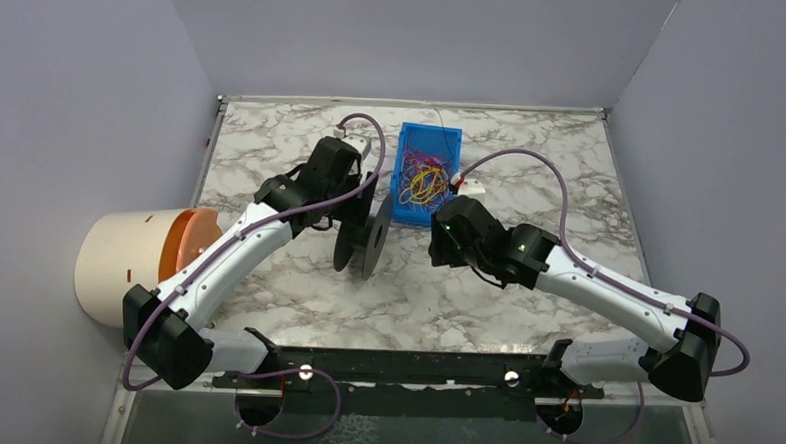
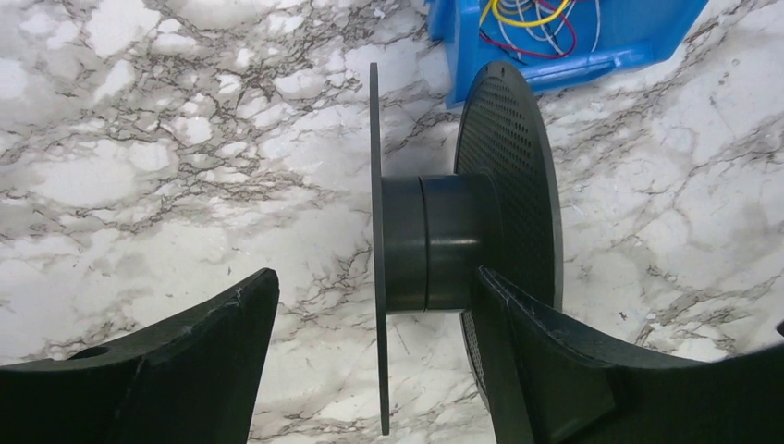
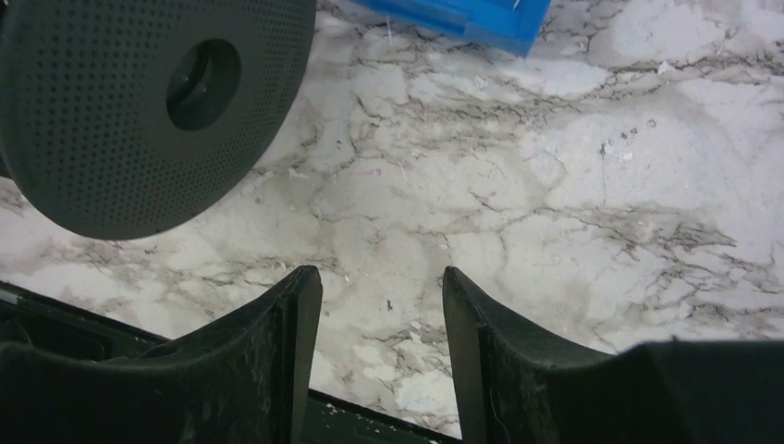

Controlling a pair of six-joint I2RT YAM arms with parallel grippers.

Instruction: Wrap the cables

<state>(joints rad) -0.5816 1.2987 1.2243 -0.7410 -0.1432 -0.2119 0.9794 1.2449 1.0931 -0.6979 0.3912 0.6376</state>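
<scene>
My right gripper moves over to the blue bin next and closes on the red cable at the back end of the tangle (image 1: 416, 156).
The cables (image 1: 423, 181) lie as a yellow, red and purple tangle inside a blue bin (image 1: 452, 145) at the back middle of the table; the left wrist view catches them (image 2: 532, 18) at its top edge. A black spool (image 1: 363, 238) stands on its edge in front of the bin. My left gripper (image 2: 374, 296) is open around the spool's thin left flange (image 2: 374, 166). Its right finger (image 2: 518, 324) lies against the hub (image 2: 430, 245), and its left finger (image 2: 222, 324) stands apart from the flange. My right gripper (image 3: 381, 277) hovers open and empty over bare marble, right of the spool (image 3: 139, 111).
A cream cylinder with an orange inside (image 1: 132, 261) lies at the table's left edge. A black rail (image 1: 393, 367) runs along the near edge between the arm bases. Grey walls enclose the table on three sides. The bin's corner (image 3: 471, 18) shows in the right wrist view.
</scene>
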